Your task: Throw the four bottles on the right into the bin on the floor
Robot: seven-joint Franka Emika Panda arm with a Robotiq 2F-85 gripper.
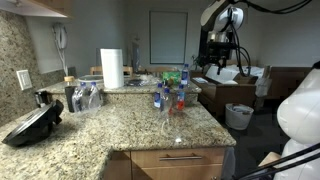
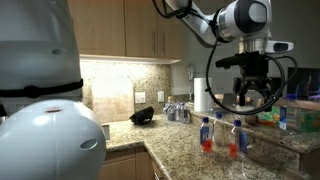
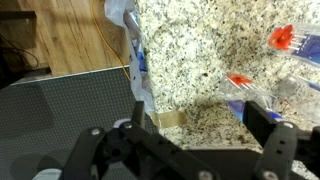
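My gripper needs to grab the blue cap (image 1: 181, 92) of the blue-and-red bottle, the one in the group closest to the pale grey bin.
A cluster of small clear bottles with blue caps (image 1: 170, 97) stands near the granite counter's end and also shows in an exterior view (image 2: 220, 133). In the wrist view I see two red-flowered bottles (image 3: 240, 80) at right and a clear plastic bag (image 3: 136, 55) at the counter's edge. My gripper (image 1: 215, 58) (image 2: 250, 95) hangs above and beyond the bottles. Its jaws (image 3: 200, 125) are open and empty, with bare counter between them. The pale grey bin (image 1: 239, 116) stands on the floor past the counter's end.
A white paper-towel roll (image 1: 112, 68) (image 2: 203, 97) stands at the back of the counter. Plastic bottles sit at the far side. Wood floor (image 3: 70, 40) and a dark mat (image 3: 60, 120) lie below the counter edge.
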